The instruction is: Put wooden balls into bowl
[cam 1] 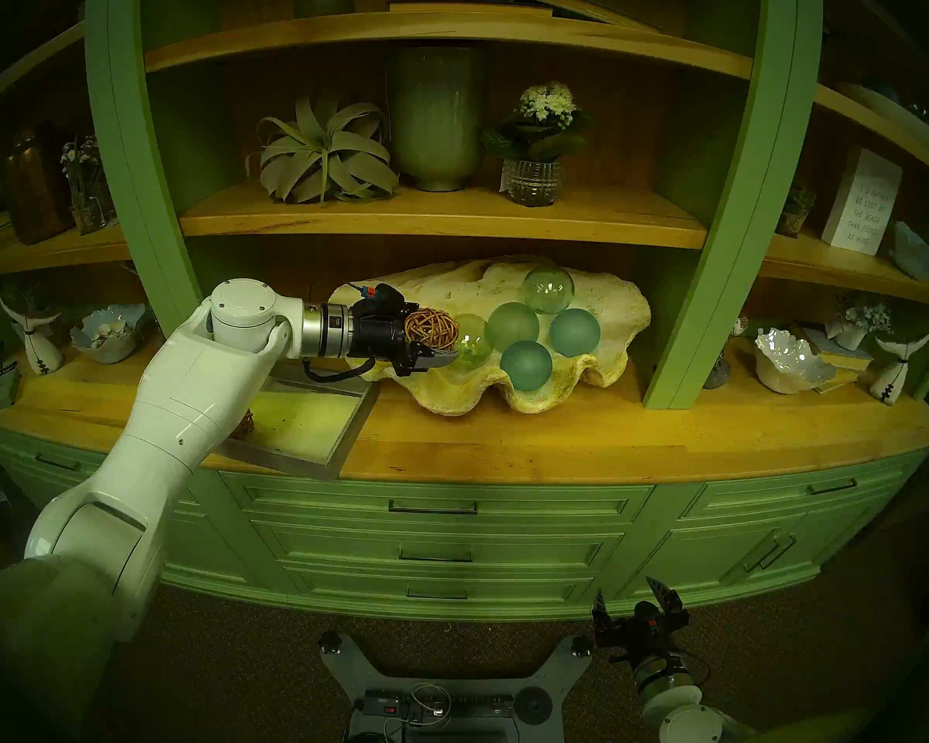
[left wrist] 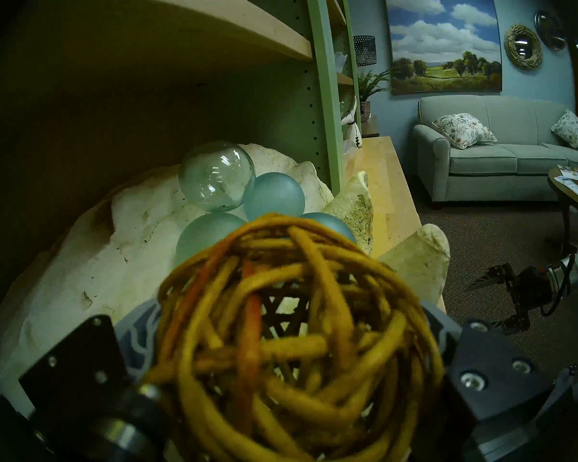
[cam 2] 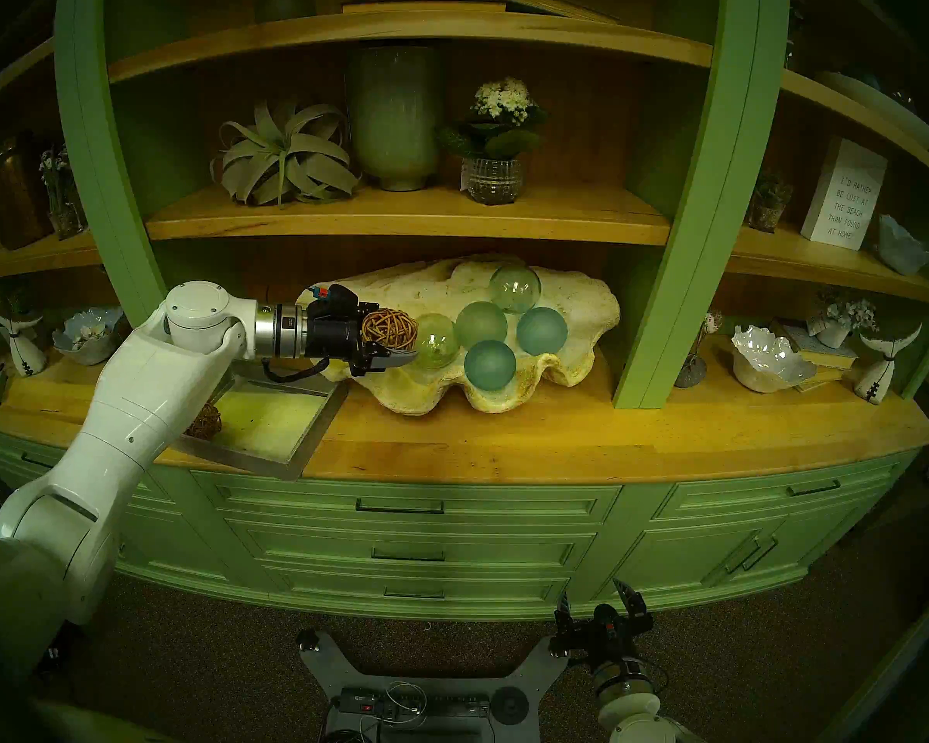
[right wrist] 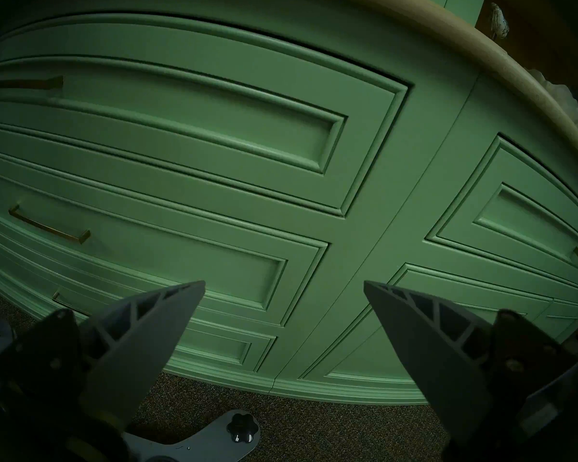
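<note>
Next, my left gripper lets go of the wooden ball in the bowl (cam 1: 451, 369) (left wrist: 313, 362), between the nearest clear glass sphere and the bowl's front rim.
A brown woven wooden ball (cam 1: 431, 328) (cam 2: 390, 328) (left wrist: 291, 344) sits between the fingers of my left gripper (cam 1: 443, 335) (cam 2: 402, 335), which is shut on it. The ball hangs over the left end of the big cream clam-shell bowl (cam 1: 615, 302) (cam 2: 585, 302) (left wrist: 80, 268), close to a clear glass sphere (cam 1: 470, 345). A second wooden ball (cam 1: 243, 424) (cam 2: 205, 420) lies in the grey tray (cam 1: 352, 425), half hidden behind my left arm. My right gripper (cam 1: 636, 600) (right wrist: 284, 284) hangs open well above the floor, facing the drawers.
Several green and teal glass spheres (cam 1: 574, 332) fill the bowl's middle and right. A shelf board (cam 1: 441, 224) runs low above the bowl. Green uprights (cam 1: 720, 243) flank it. Small white ruffled bowls (cam 1: 792, 358) and figurines stand on the counter's sides.
</note>
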Controlling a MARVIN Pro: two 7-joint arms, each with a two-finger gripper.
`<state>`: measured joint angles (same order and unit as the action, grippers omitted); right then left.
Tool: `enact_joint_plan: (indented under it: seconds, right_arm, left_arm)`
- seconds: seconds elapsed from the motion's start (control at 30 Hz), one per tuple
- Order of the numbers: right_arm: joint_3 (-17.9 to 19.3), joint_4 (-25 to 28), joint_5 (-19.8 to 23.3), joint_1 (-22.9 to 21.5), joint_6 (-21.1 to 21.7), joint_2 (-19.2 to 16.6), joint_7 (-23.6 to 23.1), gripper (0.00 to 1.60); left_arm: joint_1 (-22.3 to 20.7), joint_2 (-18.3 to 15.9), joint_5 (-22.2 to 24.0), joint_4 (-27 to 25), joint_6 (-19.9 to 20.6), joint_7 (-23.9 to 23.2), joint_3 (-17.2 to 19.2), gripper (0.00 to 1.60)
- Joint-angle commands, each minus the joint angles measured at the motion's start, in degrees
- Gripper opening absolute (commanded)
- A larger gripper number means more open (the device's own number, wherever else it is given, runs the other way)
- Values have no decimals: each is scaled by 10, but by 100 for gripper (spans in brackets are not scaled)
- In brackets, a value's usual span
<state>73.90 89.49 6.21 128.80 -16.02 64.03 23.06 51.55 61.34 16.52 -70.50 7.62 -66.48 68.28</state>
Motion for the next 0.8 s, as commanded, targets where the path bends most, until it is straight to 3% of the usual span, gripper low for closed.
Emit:
enact_joint_plan:
  seconds: [0.0,0.43,0.53,0.77]
  right_arm:
    - [1,15,0,0,-2,0,1,160]
    - [1,16,0,0,-2,-1,1,160]
    - [1,16,0,0,-2,-1,1,160]
    - [1,16,0,0,-2,-1,1,160]
  left_arm:
    - [-42,16,1,10,-4,-1,5,0]
    - [-30,18,-6,-2,-8,-14,-4,0]
    - [-30,19,-9,-1,-10,-14,-5,33]
    - [-35,23,-14,6,-14,-15,-7,41]
